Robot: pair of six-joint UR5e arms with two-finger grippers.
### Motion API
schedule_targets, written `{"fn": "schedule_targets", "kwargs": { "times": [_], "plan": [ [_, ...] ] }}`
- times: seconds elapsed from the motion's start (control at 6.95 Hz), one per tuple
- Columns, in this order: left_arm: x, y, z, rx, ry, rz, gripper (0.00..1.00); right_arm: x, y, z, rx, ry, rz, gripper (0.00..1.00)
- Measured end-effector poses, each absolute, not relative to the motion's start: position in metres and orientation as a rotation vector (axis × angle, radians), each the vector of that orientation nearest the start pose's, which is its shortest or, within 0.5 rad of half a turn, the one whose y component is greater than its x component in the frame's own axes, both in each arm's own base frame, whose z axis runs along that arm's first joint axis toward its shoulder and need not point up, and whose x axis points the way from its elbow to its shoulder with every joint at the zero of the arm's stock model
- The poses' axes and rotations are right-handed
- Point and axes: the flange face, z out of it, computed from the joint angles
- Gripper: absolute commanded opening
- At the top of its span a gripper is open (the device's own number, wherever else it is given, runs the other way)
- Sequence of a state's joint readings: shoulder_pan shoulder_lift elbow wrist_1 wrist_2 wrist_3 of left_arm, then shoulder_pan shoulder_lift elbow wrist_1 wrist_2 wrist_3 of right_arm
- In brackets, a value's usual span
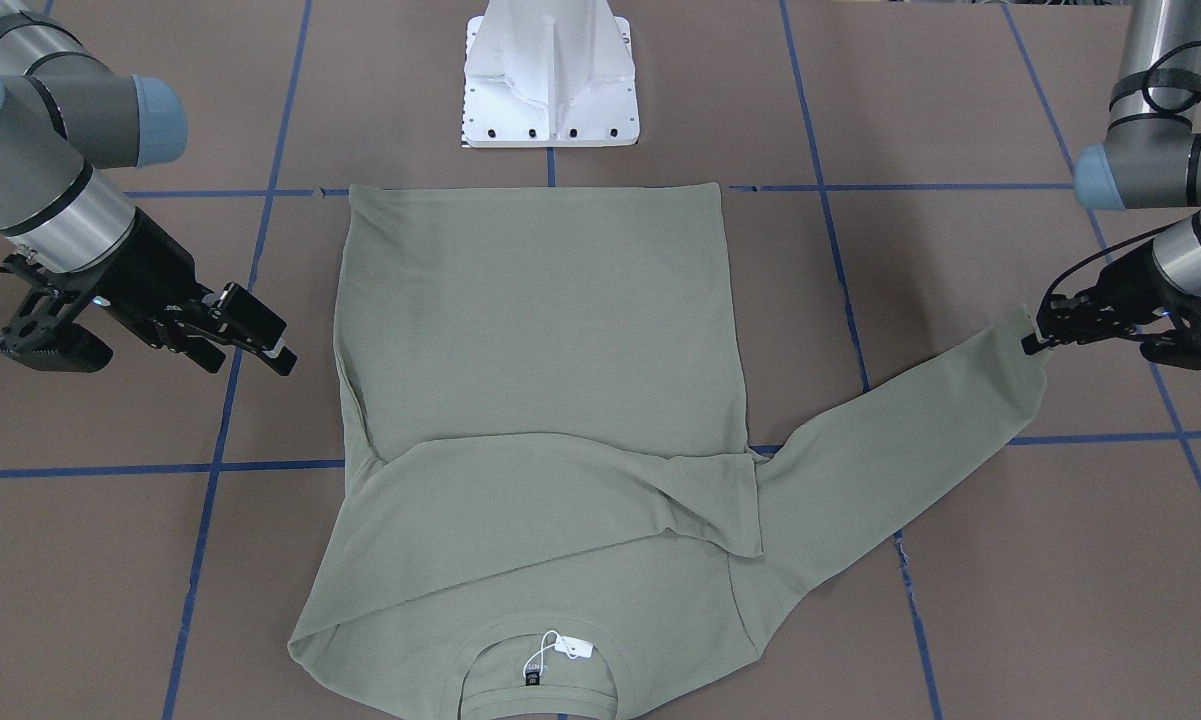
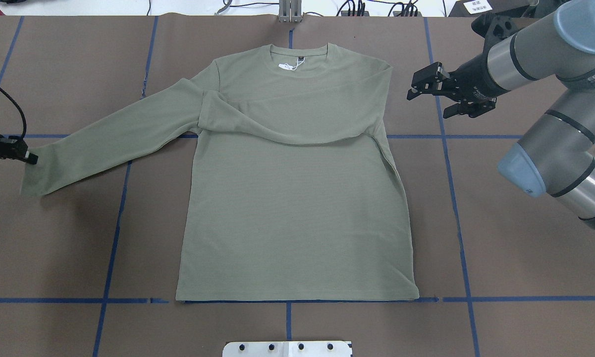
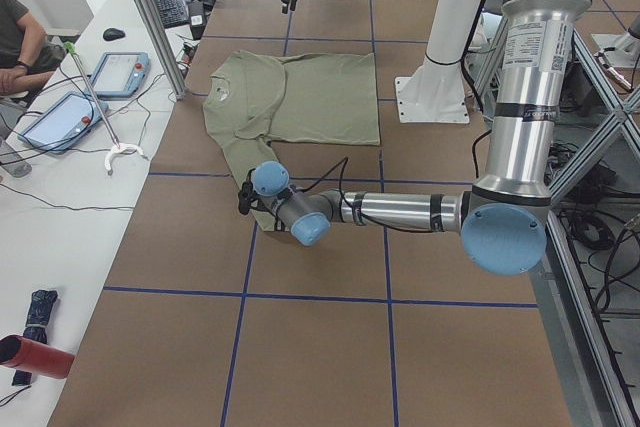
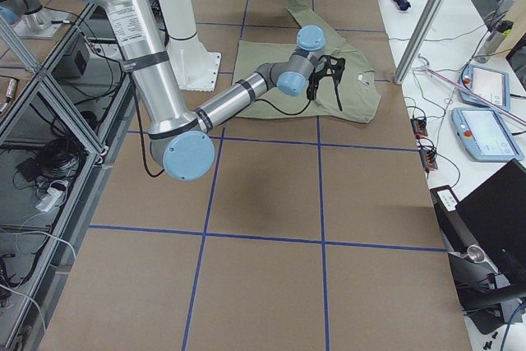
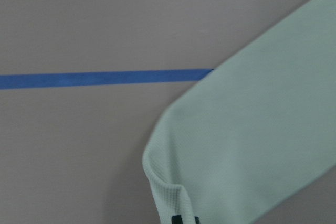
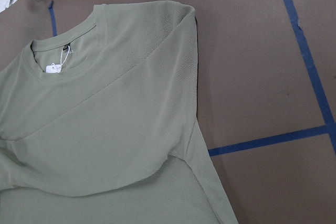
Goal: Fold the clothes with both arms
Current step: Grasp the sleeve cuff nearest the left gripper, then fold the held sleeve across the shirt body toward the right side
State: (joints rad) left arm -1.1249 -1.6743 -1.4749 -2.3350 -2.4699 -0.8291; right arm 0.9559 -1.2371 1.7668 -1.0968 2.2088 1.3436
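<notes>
The robot's left gripper needs to release the cuff of the stretched-out sleeve, now pinched up slightly, at the shirt's opposite side edge (image 1: pixel 341 449), by the armpit of the folded sleeve.
The sage-green long-sleeved shirt (image 2: pixel 292 198) lies flat on the brown table, collar away from the robot, white hang tag (image 2: pixel 288 66) at the neck. One sleeve is folded across the chest (image 2: pixel 287 124). The other sleeve (image 2: pixel 114 139) stretches out sideways. My left gripper (image 2: pixel 29 158) is shut on that sleeve's cuff (image 5: pixel 173 203), which is pinched up slightly; in the front view it (image 1: pixel 1032 340) sits at the cuff's tip. My right gripper (image 2: pixel 428 101) hovers open beside the shirt's folded shoulder (image 6: pixel 173 30), holding nothing, and appears apart from the cloth in the front view (image 1: pixel 250 362).
The white pedestal base (image 1: pixel 550 90) stands just past the shirt's hem. Blue tape lines (image 1: pixel 210 470) grid the table. Beside the table a person (image 3: pixel 15 37) sits at a white bench with tablets (image 3: pixel 60 117) and cables.
</notes>
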Motion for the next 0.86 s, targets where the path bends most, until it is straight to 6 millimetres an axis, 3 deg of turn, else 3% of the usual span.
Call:
{"fn": "schedule_targets", "kwargs": {
  "times": [0.14, 0.29, 0.86],
  "plan": [
    [0.204, -0.542, 0.497, 0.078, 1.163, -0.045, 0.0, -0.273, -0.527, 0.341, 0.066, -1.111, 0.32, 1.0],
    [0.234, -0.563, 0.43, 0.059, 1.224, -0.096, 0.0, -0.255, -0.523, 0.362, 0.087, -1.084, 0.301, 1.0],
    [0.408, -0.612, 0.149, -0.076, 1.421, -0.455, 0.0, -0.172, -0.512, 0.45, 0.178, -0.966, 0.233, 1.0]
  ]
}}
